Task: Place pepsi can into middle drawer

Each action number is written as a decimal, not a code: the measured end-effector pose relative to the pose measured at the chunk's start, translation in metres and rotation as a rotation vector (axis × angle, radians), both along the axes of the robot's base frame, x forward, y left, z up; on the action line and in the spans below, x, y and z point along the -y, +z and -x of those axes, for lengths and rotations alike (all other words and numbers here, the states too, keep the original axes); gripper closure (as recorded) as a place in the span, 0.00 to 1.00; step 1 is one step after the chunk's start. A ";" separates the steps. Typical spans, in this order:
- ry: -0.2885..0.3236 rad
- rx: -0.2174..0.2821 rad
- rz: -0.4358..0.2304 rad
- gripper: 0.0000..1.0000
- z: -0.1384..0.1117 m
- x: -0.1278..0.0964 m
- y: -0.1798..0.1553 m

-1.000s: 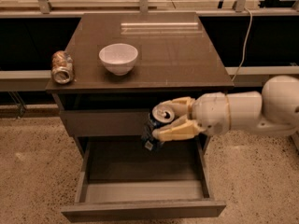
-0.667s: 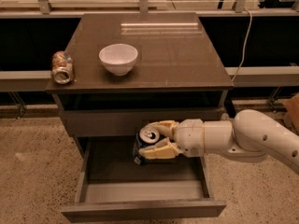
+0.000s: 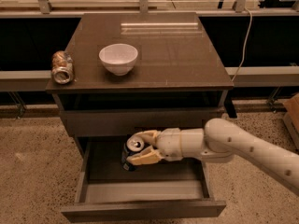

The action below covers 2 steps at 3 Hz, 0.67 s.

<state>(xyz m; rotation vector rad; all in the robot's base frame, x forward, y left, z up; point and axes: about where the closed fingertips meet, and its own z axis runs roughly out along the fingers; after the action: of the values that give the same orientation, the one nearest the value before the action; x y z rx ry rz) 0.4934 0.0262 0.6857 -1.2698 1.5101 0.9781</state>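
I need to release the pepsi can, now tilted over the open middle drawer, on the grey drawer's bottom [image 3: 133, 178], close to its middle and toward the front panel.
The pepsi can [image 3: 131, 151], dark blue with a silver lid, is held tilted over the back left part of the open middle drawer [image 3: 145, 208]. My gripper [image 3: 138, 148] is shut on the can, its tan fingers [image 3: 144, 158] above and below the lid end. The white arm reaches in from the right, just below the cabinet's upper front panel. I cannot tell whether the can's lower end touches the grey drawer floor [image 3: 154, 171].
A white bowl [image 3: 118, 58] stands on the brown cabinet top [image 3: 177, 55]. A dented tan can [image 3: 62, 67] lies at the top's left edge. A rail and a cable run behind the cabinet. Speckled floor lies around.
The gripper has carried the can to the left and down, from in front of the drawer's right side to inside the drawer's back left.
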 end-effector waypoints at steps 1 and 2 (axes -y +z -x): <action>0.078 -0.009 0.056 1.00 -0.022 -0.035 -0.092; 0.135 -0.043 0.120 1.00 -0.025 -0.046 -0.160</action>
<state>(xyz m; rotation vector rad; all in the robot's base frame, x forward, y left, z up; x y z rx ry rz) 0.5179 0.0725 0.5259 -1.4600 1.5510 1.0193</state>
